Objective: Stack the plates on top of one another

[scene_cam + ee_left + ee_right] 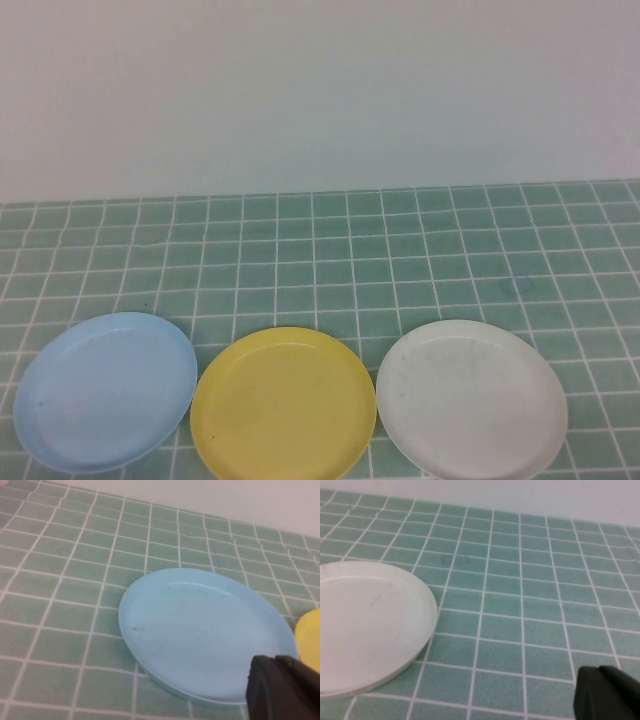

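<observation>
I will next move my left gripper to the light blue plate's rim [21, 387] [121, 614] on the side farthest from the yellow plate and close it there.
Three plates lie side by side in a row near the table's front edge, none on another: a light blue plate [105, 390] on the left, a yellow plate [283, 403] in the middle, a white plate [470, 398] on the right. Neither arm shows in the high view. In the left wrist view my left gripper [282, 687] shows as a black part over the near rim of the blue plate [200, 630], with the yellow plate's edge [309, 637] beside it. In the right wrist view my right gripper [607, 692] hangs over bare tiles, apart from the white plate [365, 627].
The table [350, 250] is covered in green tiles with white lines. A plain white wall [320, 90] stands behind it. Bare tiles stretch from the plates to the wall.
</observation>
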Action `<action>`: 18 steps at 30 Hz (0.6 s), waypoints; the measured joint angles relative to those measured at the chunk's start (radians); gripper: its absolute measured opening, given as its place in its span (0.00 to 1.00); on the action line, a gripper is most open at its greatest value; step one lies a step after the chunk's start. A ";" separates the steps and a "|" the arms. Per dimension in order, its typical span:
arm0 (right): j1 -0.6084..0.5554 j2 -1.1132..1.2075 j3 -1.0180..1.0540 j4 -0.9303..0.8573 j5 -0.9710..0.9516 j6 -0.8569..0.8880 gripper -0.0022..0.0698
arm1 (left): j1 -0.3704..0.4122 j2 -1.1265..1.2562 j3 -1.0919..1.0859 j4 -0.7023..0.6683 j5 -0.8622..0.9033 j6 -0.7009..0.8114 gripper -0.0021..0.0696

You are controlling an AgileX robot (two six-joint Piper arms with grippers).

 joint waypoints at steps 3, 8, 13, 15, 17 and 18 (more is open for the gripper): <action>0.000 0.000 0.000 0.000 -0.028 0.000 0.03 | 0.000 0.000 0.000 0.037 -0.011 0.021 0.03; 0.000 0.000 0.000 0.000 -0.188 0.000 0.03 | 0.000 0.000 0.000 0.058 -0.148 0.025 0.03; 0.000 0.000 0.000 0.011 -0.284 0.019 0.03 | 0.000 0.000 0.000 0.120 -0.249 0.028 0.03; 0.000 0.000 0.000 0.031 -0.289 0.045 0.03 | 0.000 0.000 0.000 0.120 -0.290 0.019 0.03; 0.000 0.000 0.000 0.062 -0.294 0.070 0.03 | 0.000 0.000 0.000 0.120 -0.313 0.017 0.03; 0.000 0.000 0.000 0.083 -0.294 0.077 0.03 | 0.000 0.000 0.000 0.120 -0.317 0.017 0.03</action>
